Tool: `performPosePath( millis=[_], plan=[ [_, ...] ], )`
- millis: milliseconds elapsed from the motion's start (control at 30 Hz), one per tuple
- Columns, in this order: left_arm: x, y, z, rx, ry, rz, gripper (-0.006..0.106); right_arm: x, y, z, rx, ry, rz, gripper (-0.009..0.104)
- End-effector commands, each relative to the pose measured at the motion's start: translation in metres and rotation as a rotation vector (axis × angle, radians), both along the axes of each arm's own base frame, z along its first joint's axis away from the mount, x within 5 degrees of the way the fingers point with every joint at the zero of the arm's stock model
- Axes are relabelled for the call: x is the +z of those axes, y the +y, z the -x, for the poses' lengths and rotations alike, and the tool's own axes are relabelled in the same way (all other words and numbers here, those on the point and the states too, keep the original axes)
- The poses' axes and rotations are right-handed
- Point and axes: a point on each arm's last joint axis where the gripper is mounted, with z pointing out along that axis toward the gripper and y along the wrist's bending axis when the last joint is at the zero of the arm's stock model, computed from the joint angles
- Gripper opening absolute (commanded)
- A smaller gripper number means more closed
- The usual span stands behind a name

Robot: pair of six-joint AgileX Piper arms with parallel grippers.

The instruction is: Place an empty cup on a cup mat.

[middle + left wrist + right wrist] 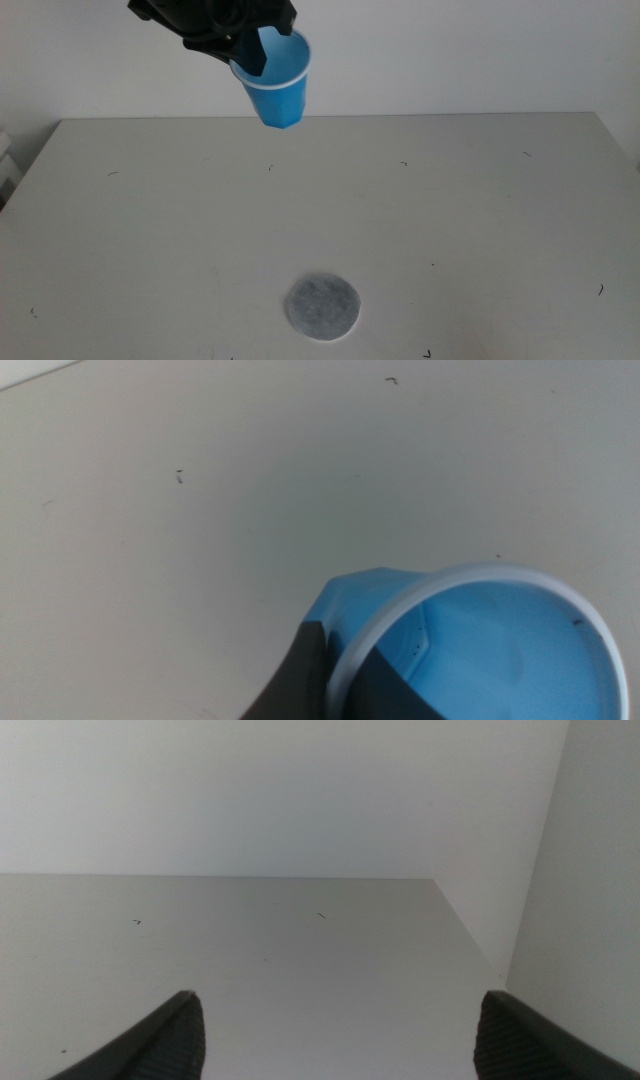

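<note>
Next, my left gripper lets go of the bright blue cup on the middle of the grey round cup mat (322,311), where it is to rest.
My left gripper (255,55) is shut on the rim of the bright blue cup (277,85) and holds it high in the air over the far part of the table, slightly tilted. In the left wrist view the cup (500,650) is close up, its inside empty, one dark jaw inside the rim and one outside. The grey round cup mat (322,306) lies flat near the table's front edge, well in front of the cup and a little to its right. My right gripper (335,1050) is open and empty, outside the middle view.
The white table (450,210) carries a few small dark specks. A white wall stands behind the table. In the right wrist view a wall corner (480,940) rises beside the table's far end.
</note>
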Motion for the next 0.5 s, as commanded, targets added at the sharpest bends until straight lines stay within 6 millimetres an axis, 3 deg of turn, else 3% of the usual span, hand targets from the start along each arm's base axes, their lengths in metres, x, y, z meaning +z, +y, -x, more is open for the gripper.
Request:
performPosePath(
  millis=[0,300,467],
  plan=[
    [0.017,-0.009,0.020,-0.042,-0.013,0.016,0.000,0.012,0.000,0.002,0.004,-0.108,0.023,0.094],
    [-0.010,-0.053,0.026,-0.159,0.062,-0.039,0.000,0.012,0.000,0.002,0.004,-0.108,0.023,0.094],
    [-0.044,-0.063,0.026,-0.179,0.149,-0.097,0.000,0.012,0.000,0.002,0.004,-0.108,0.023,0.094]
  ],
)
